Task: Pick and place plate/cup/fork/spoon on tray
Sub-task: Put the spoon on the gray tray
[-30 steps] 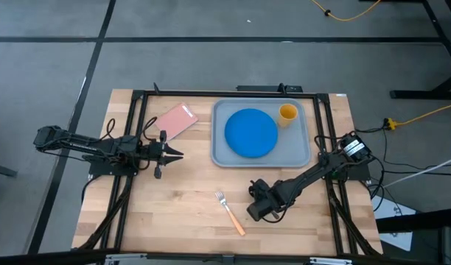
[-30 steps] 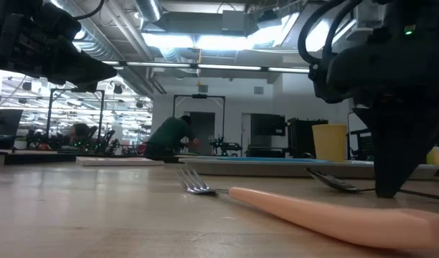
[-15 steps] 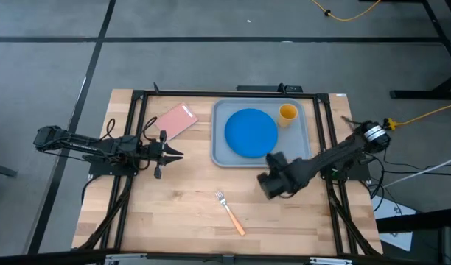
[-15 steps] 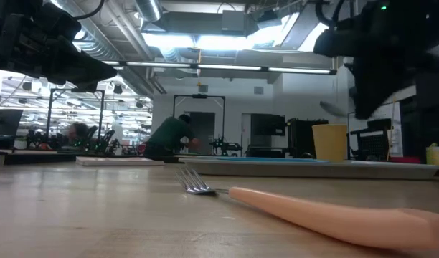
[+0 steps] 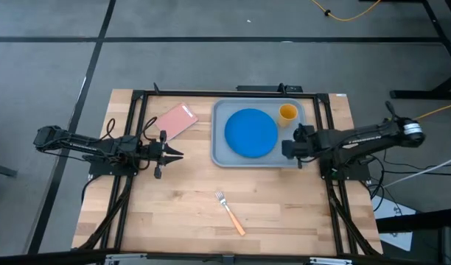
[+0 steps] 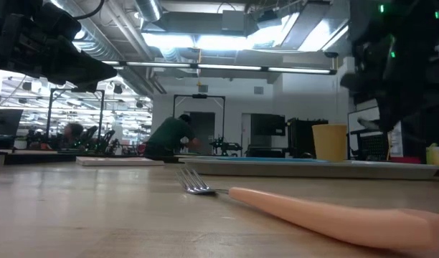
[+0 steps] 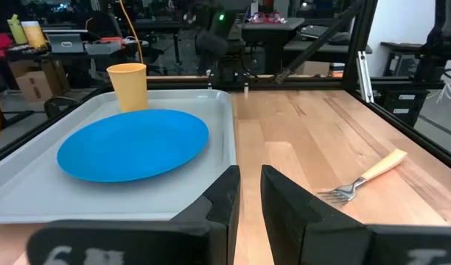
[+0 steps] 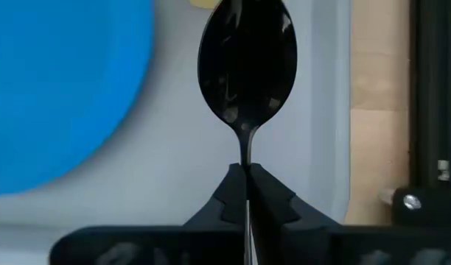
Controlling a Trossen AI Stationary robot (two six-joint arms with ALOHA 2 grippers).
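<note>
I will let go of the silver spoon with my right gripper on the bare bottom of the tray, between the blue plate (image 5: 296, 135) (image 8: 260, 110) and the tray's rim.
My right gripper (image 5: 288, 147) is over the right part of the grey-blue tray (image 5: 219, 158), shut on the silver spoon (image 8: 247, 51). The blue plate (image 5: 250, 133) lies flat in the tray. The yellow-orange cup (image 5: 287, 112) stands upright in the tray's far right corner. The tan-handled fork (image 5: 230, 211) lies flat on the wood near the table's front, and it also shows in the low view (image 6: 313, 211). My left gripper (image 5: 180, 154) hovers left of the tray, empty, with a narrow gap between its fingers (image 7: 247, 184). My right gripper pinches the spoon's thin handle just behind the bowl (image 8: 245, 156) between its two fingertips. The spoon lies crosswise to the downward-pointing fingers and sticks out to one side of them, bowl toward the cup. It is lifted clear over the tray's bare floor, between the plate and the right rim.
A pink rectangular card (image 5: 175, 120) lies at the far left of the table. A black frame (image 5: 137, 118) runs along the table's edges. Bare wood lies between the fork and the tray. A person shows in the room beyond the table in the low view (image 6: 169, 136).
My right gripper has risen from the wood right of the fork, where the spoon lay. It has carried the spoon toward the table's far right, turning as it went, and is now over the tray's right part. The spoon is lifted clear.
</note>
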